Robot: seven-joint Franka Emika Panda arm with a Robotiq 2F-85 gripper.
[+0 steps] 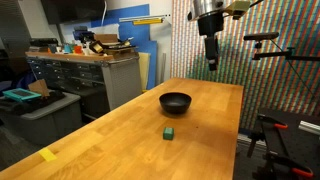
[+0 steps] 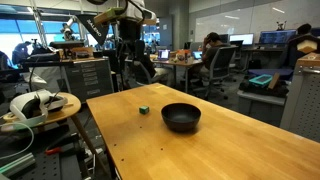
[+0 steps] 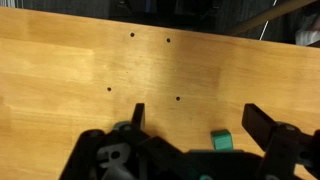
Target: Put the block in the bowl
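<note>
The gripper needs to next move down to the dark green block in front of the black bowl and close on the block's opposite sides (image 1: pixel 168 134) (image 3: pixel 222 141).
A small dark green block (image 1: pixel 170 132) lies on the wooden table, in front of a round black bowl (image 1: pixel 175 101). Both also show in an exterior view, the block (image 2: pixel 144 110) to the left of the bowl (image 2: pixel 181 116). My gripper (image 1: pixel 211 61) hangs high above the middle of the table, well above both; it also shows in an exterior view (image 2: pixel 127 62). In the wrist view the fingers (image 3: pixel 196 118) are wide open and empty, with the block (image 3: pixel 221 141) on the table far below between them. The bowl is out of the wrist view.
The wooden table (image 1: pixel 130 140) has several small dark holes (image 3: pixel 132 35). A round side table (image 2: pixel 40 105) with cables stands beside it. A workbench with drawers (image 1: pixel 85 70) and a camera tripod (image 1: pixel 265 60) flank the table.
</note>
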